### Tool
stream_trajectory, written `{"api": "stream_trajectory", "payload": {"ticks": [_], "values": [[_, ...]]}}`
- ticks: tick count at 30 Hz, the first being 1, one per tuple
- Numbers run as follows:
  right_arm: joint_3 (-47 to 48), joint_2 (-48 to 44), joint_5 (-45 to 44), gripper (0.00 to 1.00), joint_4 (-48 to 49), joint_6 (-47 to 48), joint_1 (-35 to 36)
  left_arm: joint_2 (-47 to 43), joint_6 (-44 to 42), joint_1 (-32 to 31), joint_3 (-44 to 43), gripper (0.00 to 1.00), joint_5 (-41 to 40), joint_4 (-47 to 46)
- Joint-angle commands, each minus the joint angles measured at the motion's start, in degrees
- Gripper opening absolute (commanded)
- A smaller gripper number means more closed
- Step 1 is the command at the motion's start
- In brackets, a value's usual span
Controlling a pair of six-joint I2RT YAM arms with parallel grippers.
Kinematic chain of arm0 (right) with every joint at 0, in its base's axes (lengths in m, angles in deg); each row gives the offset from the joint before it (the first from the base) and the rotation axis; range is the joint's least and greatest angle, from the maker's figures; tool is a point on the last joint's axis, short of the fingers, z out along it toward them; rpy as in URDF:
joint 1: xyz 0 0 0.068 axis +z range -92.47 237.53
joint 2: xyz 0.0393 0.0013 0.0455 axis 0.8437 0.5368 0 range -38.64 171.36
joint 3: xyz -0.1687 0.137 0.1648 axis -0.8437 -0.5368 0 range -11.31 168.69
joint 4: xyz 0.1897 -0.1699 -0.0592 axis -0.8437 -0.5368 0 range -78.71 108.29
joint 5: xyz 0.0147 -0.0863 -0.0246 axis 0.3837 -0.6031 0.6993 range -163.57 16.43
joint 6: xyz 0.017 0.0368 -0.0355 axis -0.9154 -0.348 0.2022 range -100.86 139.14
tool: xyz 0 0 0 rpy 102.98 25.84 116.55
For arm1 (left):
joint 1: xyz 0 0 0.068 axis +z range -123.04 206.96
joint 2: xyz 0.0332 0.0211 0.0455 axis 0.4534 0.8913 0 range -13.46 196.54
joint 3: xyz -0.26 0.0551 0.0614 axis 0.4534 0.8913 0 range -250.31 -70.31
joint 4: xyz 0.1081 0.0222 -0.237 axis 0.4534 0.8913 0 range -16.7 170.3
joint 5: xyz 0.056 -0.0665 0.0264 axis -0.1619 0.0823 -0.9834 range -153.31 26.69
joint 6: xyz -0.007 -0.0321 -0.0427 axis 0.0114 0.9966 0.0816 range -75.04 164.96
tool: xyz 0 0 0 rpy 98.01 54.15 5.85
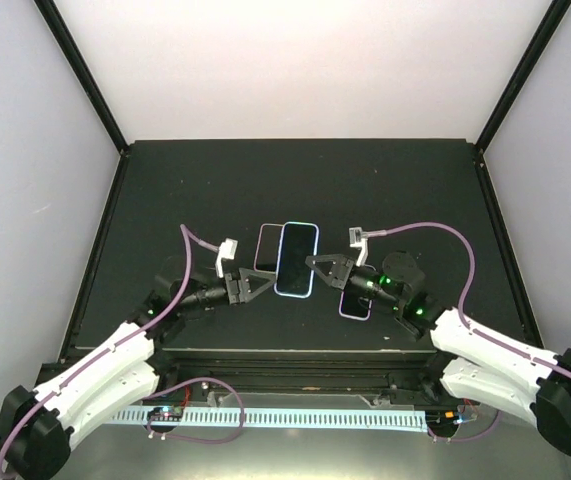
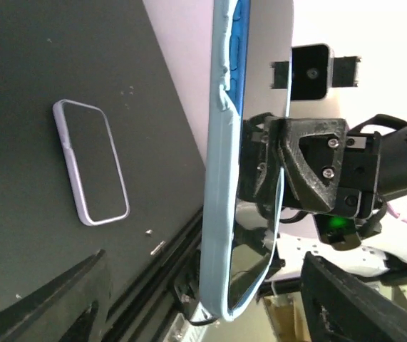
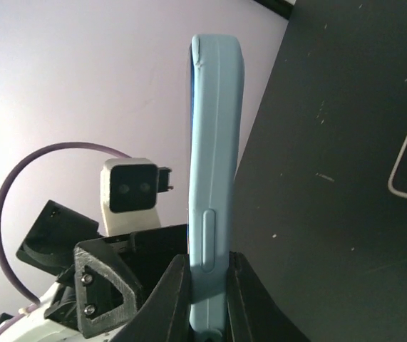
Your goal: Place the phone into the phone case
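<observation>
I need to pinch the case's far corner (image 1: 285, 227) with my left gripper while my right gripper holds the case, because the case's edge is wavy and leaves the phone's blue side exposed.
The phone (image 1: 296, 258), dark screen up, sits inside a light blue phone case (image 2: 217, 178) and is held above the table at the centre. My right gripper (image 1: 319, 266) is shut on the case's right edge, and its fingers (image 3: 182, 299) pinch the blue side wall (image 3: 210, 178) near the side button. My left gripper (image 1: 263, 284) is at the case's left edge and is open. Its fingers (image 2: 82, 299) stand wide on either side of the case's lower end without touching it. The case's lip (image 2: 224, 96) looks wavy near one end.
A second phone in a pinkish case (image 1: 266, 247) lies flat on the black table (image 1: 165, 200), partly behind the held one. A lilac-cased phone (image 1: 355, 303) lies under my right arm; one such phone (image 2: 93, 162) also shows in the left wrist view. White walls surround the table.
</observation>
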Motion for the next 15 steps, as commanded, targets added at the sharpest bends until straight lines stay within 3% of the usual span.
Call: {"api": "stream_trajectory", "payload": {"ticks": [1, 2, 3, 7, 10, 15], "values": [[1.14, -3.45, 0.48, 0.01, -2.46, 4.64, -2.55, -2.21, -10.24, -0.01, -4.94, 0.82, -6.77, 12.24], [1.9, -3.51, 0.66, 0.01, -5.08, 5.99, -3.36, -2.44, -11.64, 0.06, -5.25, 0.94, -7.52, 13.91], [2.73, -3.33, 0.88, 0.01, -7.57, 7.45, -4.11, -2.69, -12.95, 0.12, -5.52, 0.98, -8.45, 14.9], [5.1, -1.05, 7.96, 0.01, -7.72, 11.56, -5.97, -2.79, -16.64, 0.12, -5.69, 0.99, -10.72, 15.86], [6.67, 1.36, 18.23, 0.01, -5.68, 15.37, -5.9, -2.33, -19.34, 0.22, -6.77, 0.89, -7.6, 12.94], [6.05, 0.7, 24.16, 0.01, -6.28, 19.18, -5.99, -1.26, -22.55, 0.58, -11.46, 0.7, -3.43, 12.85]]}}
